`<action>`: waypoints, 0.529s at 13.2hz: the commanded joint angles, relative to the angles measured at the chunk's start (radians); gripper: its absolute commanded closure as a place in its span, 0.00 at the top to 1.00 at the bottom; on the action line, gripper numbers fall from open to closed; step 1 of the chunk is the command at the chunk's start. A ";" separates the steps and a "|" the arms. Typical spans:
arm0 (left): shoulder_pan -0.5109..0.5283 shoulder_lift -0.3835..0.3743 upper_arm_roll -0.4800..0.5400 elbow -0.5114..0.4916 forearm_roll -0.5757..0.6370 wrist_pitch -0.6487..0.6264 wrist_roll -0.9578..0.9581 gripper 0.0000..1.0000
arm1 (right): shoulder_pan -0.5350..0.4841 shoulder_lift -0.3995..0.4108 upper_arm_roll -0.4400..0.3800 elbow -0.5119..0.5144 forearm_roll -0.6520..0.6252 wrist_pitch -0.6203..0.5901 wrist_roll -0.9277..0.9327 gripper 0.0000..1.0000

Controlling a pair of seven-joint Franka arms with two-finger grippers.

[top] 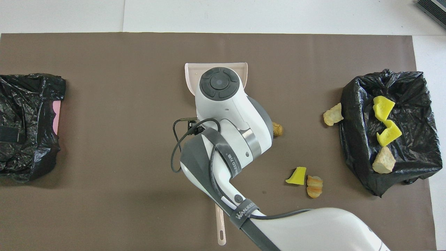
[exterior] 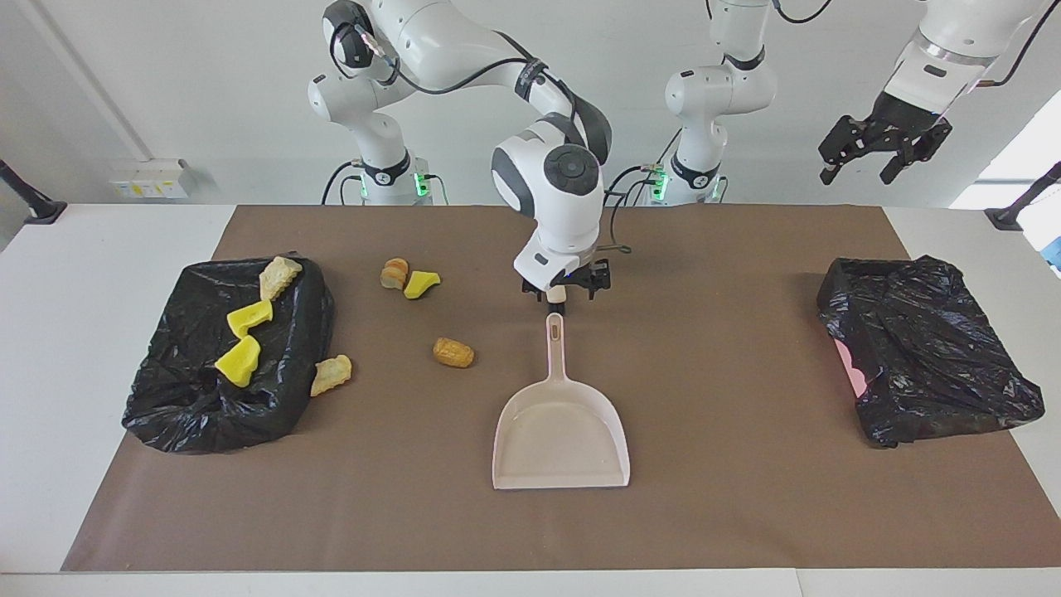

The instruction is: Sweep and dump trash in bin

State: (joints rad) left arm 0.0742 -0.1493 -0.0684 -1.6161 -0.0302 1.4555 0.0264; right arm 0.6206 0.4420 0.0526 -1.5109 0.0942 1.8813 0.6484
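The pale brush's handle (top: pixel 220 221) is nearer the robots than the dustpan. My right gripper goes there next and closes on it.
The pale pink dustpan (exterior: pixel 561 435) lies flat mid-table, its handle (exterior: pixel 556 348) pointing toward the robots; in the overhead view (top: pixel 190 75) my arm covers most of it. My right gripper (exterior: pixel 564 292) hangs just above the handle's end, apart from it. Several trash lumps show. A brown one (exterior: pixel 453 352) (top: pixel 277 129) lies beside the dustpan. A yellow one (exterior: pixel 422 283) and an orange one (exterior: pixel 394 272) lie nearer the robots. A tan one (exterior: pixel 331 375) rests against a black bag (exterior: pixel 191 398). Three more (exterior: pixel 239 361) lie on that bag. My left gripper (exterior: pixel 883 153) waits open, high over the left arm's end.
A second crumpled black bag (exterior: pixel 928 356) with a pink edge (exterior: pixel 852 365) showing sits at the left arm's end of the brown mat (exterior: pixel 729 514). The white table (exterior: pixel 50 373) borders the mat.
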 commanded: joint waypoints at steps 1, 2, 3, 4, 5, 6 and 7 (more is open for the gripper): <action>-0.005 -0.018 -0.004 -0.011 0.009 -0.015 -0.005 1.00 | 0.034 -0.147 -0.002 -0.271 0.029 0.123 0.034 1.00; -0.010 -0.022 -0.007 -0.018 0.009 -0.010 -0.006 1.00 | 0.047 -0.179 -0.002 -0.331 0.039 0.140 0.036 1.00; -0.011 -0.019 -0.011 -0.019 0.004 0.011 -0.005 1.00 | 0.062 -0.219 -0.002 -0.397 0.054 0.162 0.037 1.00; -0.022 -0.015 -0.016 -0.024 -0.004 0.069 -0.003 1.00 | 0.076 -0.261 -0.002 -0.467 0.068 0.197 0.040 1.00; -0.055 -0.003 -0.016 -0.027 -0.007 0.130 -0.009 1.00 | 0.088 -0.308 -0.002 -0.547 0.085 0.249 0.046 1.00; -0.073 0.034 -0.016 -0.024 -0.008 0.167 -0.022 1.00 | 0.114 -0.345 -0.002 -0.614 0.108 0.303 0.056 1.00; -0.095 0.052 -0.017 -0.024 -0.011 0.218 -0.051 1.00 | 0.138 -0.371 -0.002 -0.664 0.125 0.341 0.072 1.00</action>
State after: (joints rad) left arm 0.0272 -0.1335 -0.0914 -1.6263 -0.0354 1.5864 0.0157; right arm 0.7211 0.1867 0.0533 -2.0063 0.1780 2.1283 0.6815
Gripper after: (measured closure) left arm 0.000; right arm 0.000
